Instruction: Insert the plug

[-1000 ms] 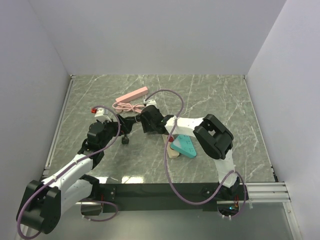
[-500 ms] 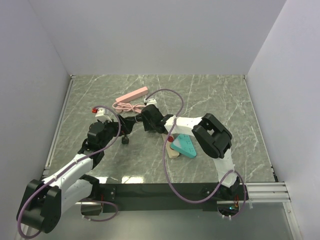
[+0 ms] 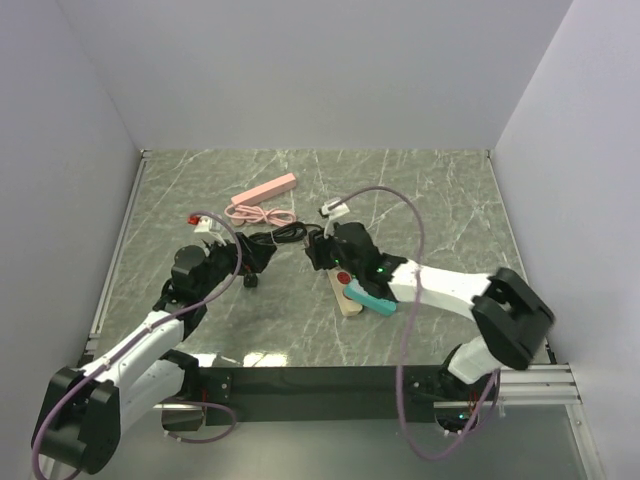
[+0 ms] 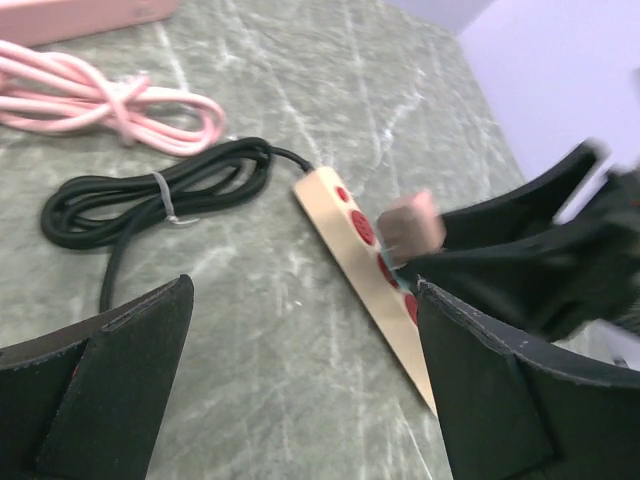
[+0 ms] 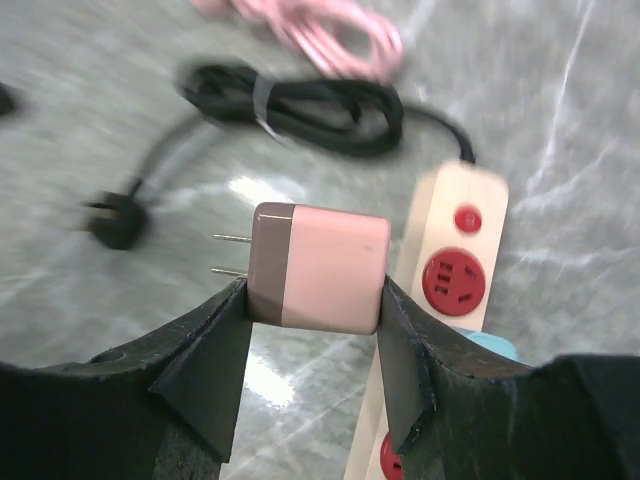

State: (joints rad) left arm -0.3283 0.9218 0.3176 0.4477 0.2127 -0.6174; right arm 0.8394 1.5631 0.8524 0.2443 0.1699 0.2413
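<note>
Next, my right gripper releases the plug adapter into the fingers of my left gripper, next to the beige power strip [image 3: 317, 264].
My right gripper [image 5: 312, 288] is shut on a pink-and-brown plug adapter [image 5: 325, 265]. Its two prongs point left, and it hangs just left of the beige power strip [image 5: 445, 250] with its red sockets [image 5: 453, 280]. In the top view the right gripper [image 3: 319, 250] hovers at the far end of the strip [image 3: 346, 297]. My left gripper [image 4: 305, 290] is open and empty, low over the table and facing the strip [image 4: 350, 255] and the blurred adapter [image 4: 412, 225]. In the top view the left gripper [image 3: 243, 262] is left of the strip.
A coiled black cable [image 3: 277, 238] leads from the strip, and its black plug [image 3: 250, 281] lies near my left gripper. A pink power strip [image 3: 265, 189] and its pink cable [image 3: 255, 213] lie behind. A teal object [image 3: 368, 297] rests on the beige strip.
My right arm has swung its elbow out to the right. Its gripper has shifted right and nearer, to the far end of the beige strip, still holding the adapter. The left arm has barely moved.
</note>
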